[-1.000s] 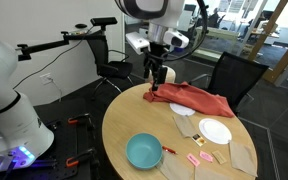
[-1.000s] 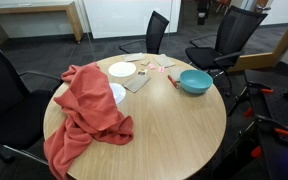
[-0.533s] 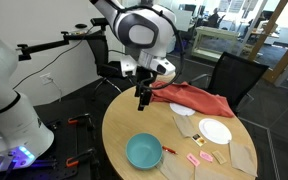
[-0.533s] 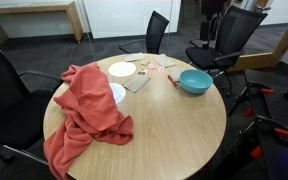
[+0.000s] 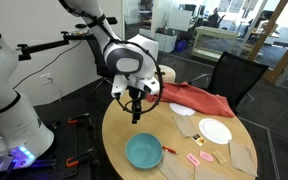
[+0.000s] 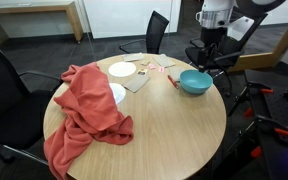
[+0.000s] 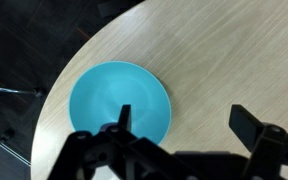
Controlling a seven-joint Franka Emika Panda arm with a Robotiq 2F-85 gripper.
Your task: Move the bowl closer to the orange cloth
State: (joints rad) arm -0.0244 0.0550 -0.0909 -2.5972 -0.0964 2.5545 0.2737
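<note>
The teal bowl's rim (image 5: 148, 134) (image 7: 171, 109), on the side toward the orange cloth, is the next spot that my gripper needs to go to, and it should close there.
A teal bowl (image 5: 144, 152) sits on the round wooden table near its edge; it also shows in an exterior view (image 6: 194, 81) and in the wrist view (image 7: 119, 103). The orange-red cloth (image 5: 196, 99) lies across the far side of the table and hangs over its edge in an exterior view (image 6: 84, 112). My gripper (image 5: 135, 116) hangs open and empty above the table, a little above and beside the bowl; it also shows in an exterior view (image 6: 208, 57). In the wrist view its two fingers (image 7: 184, 122) are spread wide, one over the bowl's edge.
A white plate (image 5: 215, 131), brown napkins (image 5: 186, 125) and small pink items (image 5: 200, 159) lie on the table (image 5: 116, 125). Black office chairs (image 6: 230, 38) stand around it. A white machine (image 5: 4, 100) stands beside the table.
My gripper has swung away from the cloth's end across the table toward the bowl and come lower. The bowl and cloth have not moved.
</note>
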